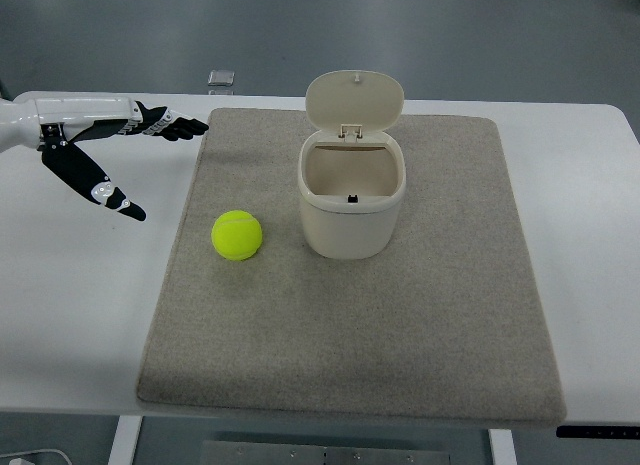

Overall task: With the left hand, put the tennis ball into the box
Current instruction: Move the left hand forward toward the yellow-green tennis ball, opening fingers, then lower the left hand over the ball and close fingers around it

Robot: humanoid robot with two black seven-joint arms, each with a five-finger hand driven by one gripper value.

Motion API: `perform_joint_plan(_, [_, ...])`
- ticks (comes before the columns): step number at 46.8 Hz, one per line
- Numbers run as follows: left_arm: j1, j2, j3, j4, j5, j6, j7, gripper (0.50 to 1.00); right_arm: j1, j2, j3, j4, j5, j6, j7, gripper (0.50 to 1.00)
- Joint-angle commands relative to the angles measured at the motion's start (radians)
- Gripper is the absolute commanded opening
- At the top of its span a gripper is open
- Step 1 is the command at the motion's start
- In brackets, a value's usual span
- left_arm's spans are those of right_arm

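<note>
My left gripper closes next around the middle of the tennis ball (237,235), fingers on its far side, thumb on its near side.
A yellow-green tennis ball (237,235) lies on the grey mat (400,345), just left of a cream box (351,200) whose hinged lid stands open at the back. The box's inside shows only its bare bottom. My left hand (150,160) comes in from the left edge over the white table, up and to the left of the ball and clear of it. Its fingers (175,127) point right and the thumb (115,200) splays downward, open and holding nothing. The right arm does not show.
The mat covers most of the white table (70,315). A small clear object (222,80) sits at the table's far edge. Grey floor lies beyond the table.
</note>
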Motion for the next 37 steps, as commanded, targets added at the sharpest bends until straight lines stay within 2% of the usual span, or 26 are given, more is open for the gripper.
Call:
perform_joint_plan(1, [0.002, -0.002, 0.003, -0.020, 0.102, 0.011, -0.005, 0.992, 0.000, 0.000, 0.000, 0.000, 0.000, 0.000, 0.000, 0.938])
perform_joint_plan(10, [0.005, -0.051, 0.011, -0.037, 0.334, 0.108, -0.043, 0.992, 0.000, 0.000, -0.001, 0.000, 0.000, 0.000, 0.000, 0.938])
perform_joint_plan(20, [0.069, -0.157, 0.018, -0.029, 0.503, 0.273, -0.045, 0.992, 0.000, 0.000, -0.001, 0.000, 0.000, 0.000, 0.000, 0.938])
perform_joint_plan(31, [0.070, -0.268, 0.144, 0.059, 0.616, 0.384, -0.040, 0.992, 0.000, 0.000, -0.001, 0.000, 0.000, 0.000, 0.000, 0.940])
perform_joint_plan(37, [0.070, -0.295, 0.161, 0.089, 0.655, 0.410, -0.040, 0.992, 0.000, 0.000, 0.000, 0.000, 0.000, 0.000, 0.000, 0.940])
